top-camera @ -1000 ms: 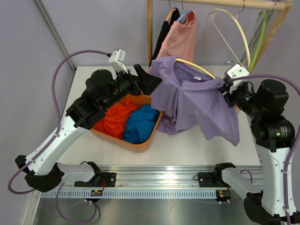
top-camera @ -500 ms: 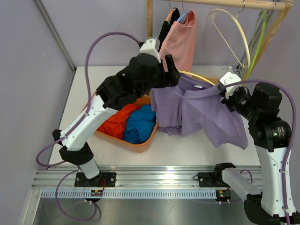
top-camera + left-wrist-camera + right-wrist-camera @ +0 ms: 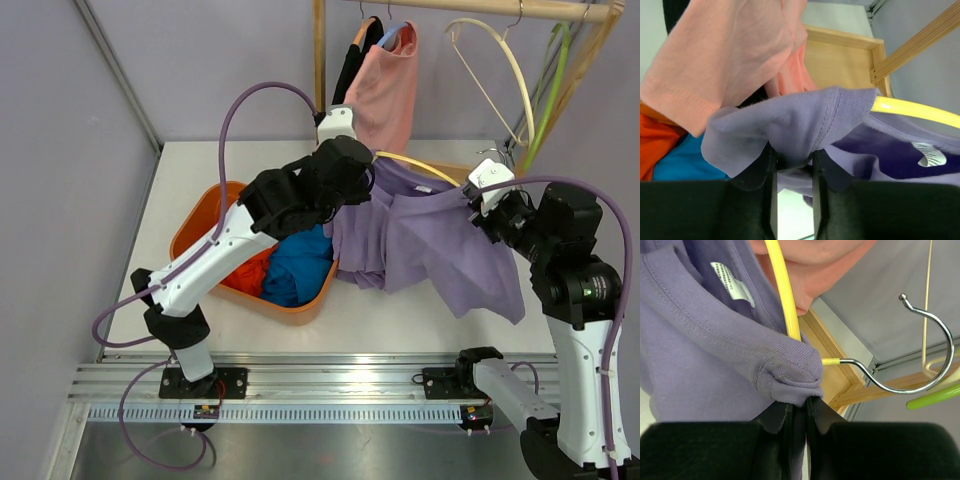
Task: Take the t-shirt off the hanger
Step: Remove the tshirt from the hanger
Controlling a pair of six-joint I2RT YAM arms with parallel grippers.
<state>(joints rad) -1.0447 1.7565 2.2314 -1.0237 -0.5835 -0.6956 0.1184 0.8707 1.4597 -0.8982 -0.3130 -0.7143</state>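
Observation:
With the purple t-shirt's fold over the yellow hanger's end, my left gripper needs to open, free that end from the t-shirt's collar, then take the yellow hanger's arm [image 3: 920, 113].
The purple t-shirt [image 3: 420, 235] hangs stretched between my two grippers, above the table, with the yellow hanger [image 3: 415, 163] still inside its neck. My left gripper [image 3: 362, 185] is at the shirt's left shoulder. In the left wrist view it [image 3: 794, 157] is shut on a fold of the purple t-shirt [image 3: 805, 115], next to the yellow hanger [image 3: 910, 111]. My right gripper [image 3: 480, 205] is shut on the collar at the other side. The right wrist view shows it [image 3: 799, 407] pinching bunched fabric [image 3: 790, 370] just below the hanger [image 3: 782, 290] and its metal hook [image 3: 920, 375].
An orange basket [image 3: 200, 225] holding orange and blue clothes [image 3: 300, 265] sits under my left arm. Behind stands a wooden rack [image 3: 320, 60] with a pink shirt [image 3: 385, 90], a black garment [image 3: 352, 70], a bare cream hanger [image 3: 500, 60] and a green one [image 3: 545, 90].
My left arm swung from above the basket over to the shirt's left shoulder, and its jaws closed onto the fabric. The right gripper kept its hold and shifted only slightly.

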